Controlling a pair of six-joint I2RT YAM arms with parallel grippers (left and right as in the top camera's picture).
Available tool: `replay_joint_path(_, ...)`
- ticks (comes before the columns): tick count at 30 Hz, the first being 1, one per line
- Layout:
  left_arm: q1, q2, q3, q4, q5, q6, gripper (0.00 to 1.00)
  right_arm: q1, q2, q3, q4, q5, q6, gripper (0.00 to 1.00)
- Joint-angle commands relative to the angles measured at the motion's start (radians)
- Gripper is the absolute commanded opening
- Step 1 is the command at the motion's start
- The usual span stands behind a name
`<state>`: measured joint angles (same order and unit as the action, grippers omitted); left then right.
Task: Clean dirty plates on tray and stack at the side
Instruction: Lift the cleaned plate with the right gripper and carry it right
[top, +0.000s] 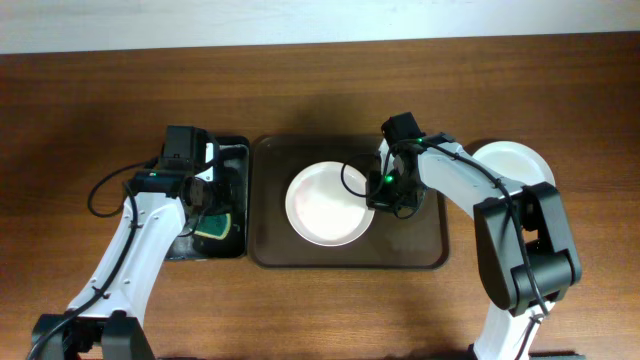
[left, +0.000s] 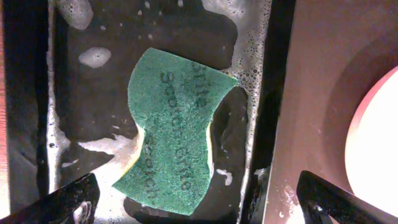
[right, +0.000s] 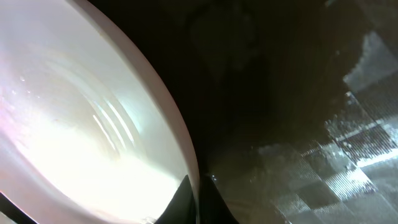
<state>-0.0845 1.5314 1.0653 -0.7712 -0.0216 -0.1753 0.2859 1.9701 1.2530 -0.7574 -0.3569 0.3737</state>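
Note:
Next, my right gripper lets go of the pinkish-white plate on top of the white plate (top: 508, 181) beside the dark brown tray.
A pinkish-white plate (top: 325, 205) lies on the dark brown tray (top: 420, 240), and no sauce smear shows on it. My right gripper (top: 383, 195) is shut on the plate's right rim. The right wrist view shows the two fingers (right: 196, 199) pinching the rim of the plate (right: 81, 124) over the wet tray (right: 298, 93). A white plate (top: 510, 160) sits on the table right of the tray. My left gripper (top: 203, 198) is open over the black tray, with its fingers (left: 199, 205) wide apart near a green sponge (left: 177, 130).
The narrow black tray (top: 232, 150) left of the brown tray holds soapy water and the sponge (top: 215, 225). The left wrist view shows its foam-edged wall (left: 261, 74), the brown tray (left: 311, 93) and the plate's edge (left: 376, 143).

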Motion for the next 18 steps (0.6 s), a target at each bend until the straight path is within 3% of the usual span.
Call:
replay_joint_path(1, 0.002, -0.006, 0.009, -0.005, 0.019, 0.005, 1.0, 0.0, -0.111, 0.023, -0.028, 0.106, -0.002, 0.04)
replay_joint_path(18, 0.002, -0.006, 0.009, 0.0, 0.019, 0.005, 1.0, 0.072, -0.448, 0.029, -0.129, 0.757, -0.055, 0.04)
